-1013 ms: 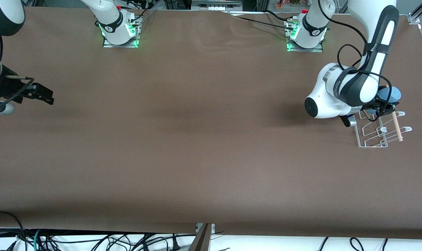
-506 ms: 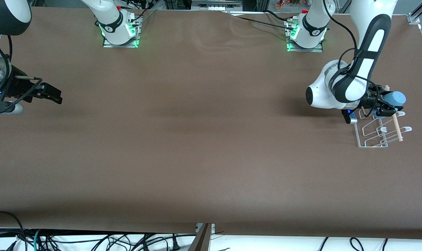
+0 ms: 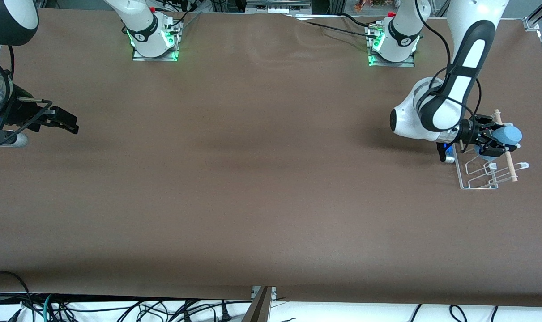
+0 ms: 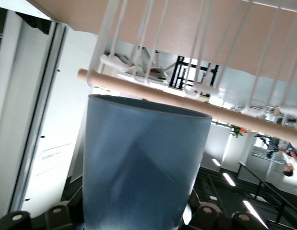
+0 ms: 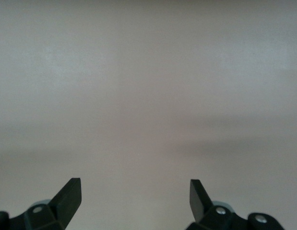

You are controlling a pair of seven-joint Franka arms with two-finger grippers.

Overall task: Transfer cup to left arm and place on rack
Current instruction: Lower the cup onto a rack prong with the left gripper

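My left gripper is holding the light-blue cup. I will release it on the wire loops point(image 3: 476, 152) point(image 4: 177, 33) beside the wooden dowel of the white rack.
My left gripper point(image 3: 494, 139) is shut on the light-blue cup point(image 3: 507, 134) and holds it upside down over the white wire rack point(image 3: 481, 176), at the end of the rack toward the robots' bases. The cup lies against the rack's wooden dowel point(image 3: 507, 154). In the left wrist view the cup point(image 4: 143, 163) fills the space between the jaws, with the dowel point(image 4: 196, 103) and the wire loops point(image 4: 153, 43) just past its rim. My right gripper point(image 3: 67, 125) is open and empty over the table at the right arm's end; its fingertips point(image 5: 71, 191) stand wide apart over bare table.
The rack stands near the table edge at the left arm's end. Cables lie by the arm bases point(image 3: 389, 44) and below the table's front edge point(image 3: 118, 308). The brown table point(image 3: 253, 179) spreads between the two arms.
My left gripper has kept the cup mouth-down, turned it a little and lowered it toward the rack's dowel. My right gripper shifted slightly toward the table's middle, then held still.
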